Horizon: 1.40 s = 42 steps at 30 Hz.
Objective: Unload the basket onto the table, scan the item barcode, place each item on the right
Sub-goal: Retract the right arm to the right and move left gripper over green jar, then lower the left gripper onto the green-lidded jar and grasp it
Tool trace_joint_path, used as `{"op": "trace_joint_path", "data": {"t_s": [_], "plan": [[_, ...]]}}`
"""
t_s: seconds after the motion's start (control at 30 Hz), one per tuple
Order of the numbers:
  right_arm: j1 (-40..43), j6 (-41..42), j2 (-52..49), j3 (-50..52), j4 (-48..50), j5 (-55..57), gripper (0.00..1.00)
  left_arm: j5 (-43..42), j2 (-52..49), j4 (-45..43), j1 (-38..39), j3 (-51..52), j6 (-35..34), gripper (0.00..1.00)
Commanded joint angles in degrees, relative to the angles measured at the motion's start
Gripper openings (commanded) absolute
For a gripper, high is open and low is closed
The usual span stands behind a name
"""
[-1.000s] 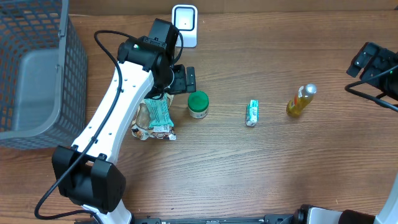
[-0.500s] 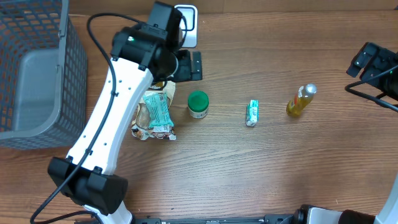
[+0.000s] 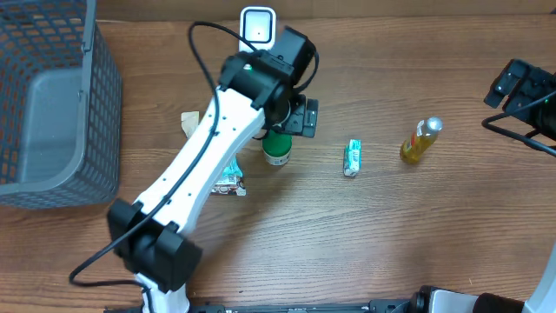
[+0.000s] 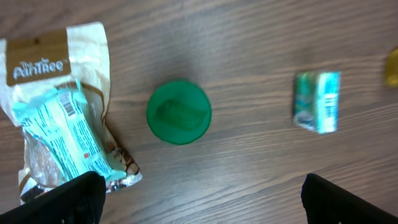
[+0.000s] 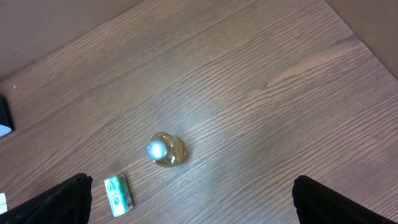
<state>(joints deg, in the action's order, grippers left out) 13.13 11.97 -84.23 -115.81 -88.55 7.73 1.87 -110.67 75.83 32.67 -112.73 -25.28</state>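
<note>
I need to next lower my left gripper to the jar next to the snack bags and close it around its green lid [image 3: 278, 143] [image 4: 179, 112].
Several items lie on the wooden table: a green-lidded jar [image 3: 278, 153] [image 4: 179, 112], a small teal pack [image 3: 352, 158] [image 4: 318, 102] [image 5: 118, 194], a yellow bottle [image 3: 420, 140] [image 5: 165, 150] and snack bags [image 3: 229, 178] [image 4: 62, 118]. The white barcode scanner [image 3: 258, 33] stands at the back edge. My left gripper [image 3: 301, 116] [image 4: 202, 205] hovers open just above the jar, holding nothing. Over at the far right my right gripper [image 3: 511, 87] [image 5: 193, 202] is open and empty, high over the bottle.
A grey mesh basket [image 3: 43, 104] fills the back left corner. My left arm stretches diagonally from the front left and covers part of the snack bags. Bare wood lies along the front and between the pack and the bottle.
My left arm has swung to the right, from above the snack bags to above the green-lidded jar. The right arm and all items are unmoved.
</note>
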Motion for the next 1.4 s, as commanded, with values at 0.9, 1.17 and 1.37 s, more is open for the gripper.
{"op": "trace_joint_path", "data": {"t_s": [0.9, 1.17, 1.37], "plan": [[0.1, -0.3, 0.0, -0.1, 0.1, 0.1, 1.0, 4.5, -16.4, -2.2, -1.0, 0.2, -3.1, 1.0], [0.1, -0.3, 0.0, -0.1, 0.2, 0.1, 1.0, 0.7, -16.6, -2.7, -1.2, 0.2, -3.4, 1.0], [0.1, -0.3, 0.0, -0.1, 0.1, 0.1, 1.0, 0.7, -16.6, -2.9, -1.2, 0.3, -3.5, 1.0]]}}
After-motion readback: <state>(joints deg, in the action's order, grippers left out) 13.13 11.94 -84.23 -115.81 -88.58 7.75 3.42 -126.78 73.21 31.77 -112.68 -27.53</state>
